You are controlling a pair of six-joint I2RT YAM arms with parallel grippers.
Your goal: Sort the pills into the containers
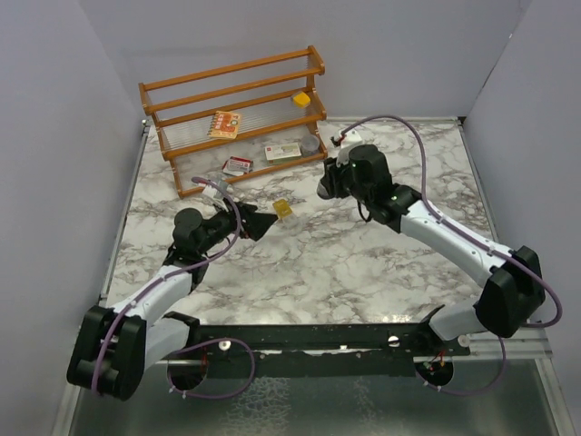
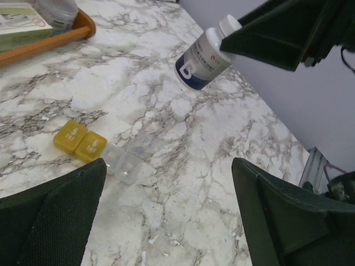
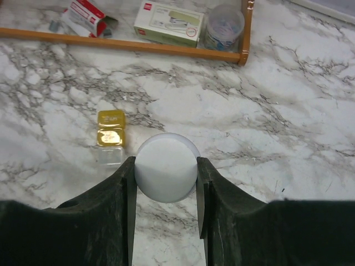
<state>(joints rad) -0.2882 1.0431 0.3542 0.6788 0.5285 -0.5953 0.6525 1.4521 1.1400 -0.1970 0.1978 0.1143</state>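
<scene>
The robot's left gripper needs to next go to the pill bottle's lower half (image 1: 322,192) (image 2: 194,69) and close there, because the right gripper holds the white cap.
My right gripper (image 3: 165,164) is shut on the white cap (image 3: 166,169) of a pill bottle with a white and blue label (image 2: 202,60). It holds the bottle tilted above the marble table (image 1: 363,263). A small strip of pill-box cells lies on the table, two yellow (image 2: 80,141) and two clear (image 2: 125,163). The strip also shows in the top view (image 1: 282,209) and the right wrist view (image 3: 111,136). My left gripper (image 2: 169,166) is open and empty just beside the strip. No loose pills show.
A wooden rack (image 1: 236,109) stands at the back, with a yellow cube (image 1: 300,99) and an orange spiral notebook (image 1: 224,123) on its shelves. A staples box (image 3: 169,22) and a round clear tub (image 3: 224,25) sit in its bottom tray.
</scene>
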